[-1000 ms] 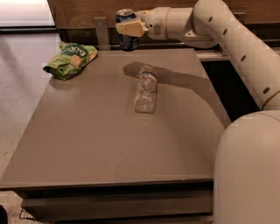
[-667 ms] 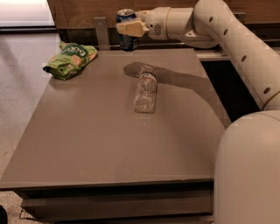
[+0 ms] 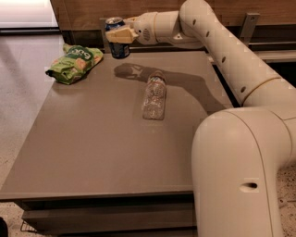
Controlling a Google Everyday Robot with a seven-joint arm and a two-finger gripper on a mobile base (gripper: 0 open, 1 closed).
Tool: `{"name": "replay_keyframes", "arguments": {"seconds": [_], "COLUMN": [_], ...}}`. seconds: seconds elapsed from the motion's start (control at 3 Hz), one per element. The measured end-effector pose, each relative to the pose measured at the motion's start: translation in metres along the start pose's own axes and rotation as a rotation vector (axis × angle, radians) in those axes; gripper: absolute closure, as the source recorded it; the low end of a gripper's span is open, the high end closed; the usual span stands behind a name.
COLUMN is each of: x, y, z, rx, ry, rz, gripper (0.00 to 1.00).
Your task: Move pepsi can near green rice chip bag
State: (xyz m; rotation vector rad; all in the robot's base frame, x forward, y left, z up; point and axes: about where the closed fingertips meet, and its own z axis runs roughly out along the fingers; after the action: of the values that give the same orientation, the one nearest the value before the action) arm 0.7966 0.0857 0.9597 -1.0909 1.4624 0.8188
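Note:
Next, I let go of the pepsi can with my gripper so that it is upright on the grey table [image 3: 106, 72], against the bottle-facing side of the green rice chip bag.
The pepsi can [image 3: 118, 48], dark blue with a silver top, is upright and held in the air above the far edge of the table. My gripper [image 3: 118, 35] is shut on the pepsi can, reaching in from the right across the back of the table. The green rice chip bag [image 3: 73, 63], lime green with pictures of pale chips, lies flat at the table's far left corner. The can hangs just to the right of the bag, with a small gap between them.
A clear plastic bottle [image 3: 154, 95] lies on its side near the middle of the grey table [image 3: 92, 152]. My arm's large white body [image 3: 240, 171] fills the right foreground. A wooden wall panel [image 3: 83, 11] runs behind the table.
My gripper has carried the pepsi can a short way left, toward the green rice chip bag. The bag and the bottle have not moved.

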Motion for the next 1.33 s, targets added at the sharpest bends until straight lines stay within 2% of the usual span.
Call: {"name": "replay_keyframes", "arguments": {"seconds": [0.33, 0.67, 1.0, 1.33], "x": [0.005, 0.01, 0.015, 0.029], "y": [0.009, 0.024, 0.032, 0.032], "z": [0.026, 0.065, 0.088, 0.101], "rx": [-0.031, -0.06, -0.058, -0.028], "ry": [0.004, -0.017, -0.025, -0.006], "rz": [-0.003, -0.009, -0.022, -0.023], "gripper": [1.0, 1.0, 1.0, 1.0]}}
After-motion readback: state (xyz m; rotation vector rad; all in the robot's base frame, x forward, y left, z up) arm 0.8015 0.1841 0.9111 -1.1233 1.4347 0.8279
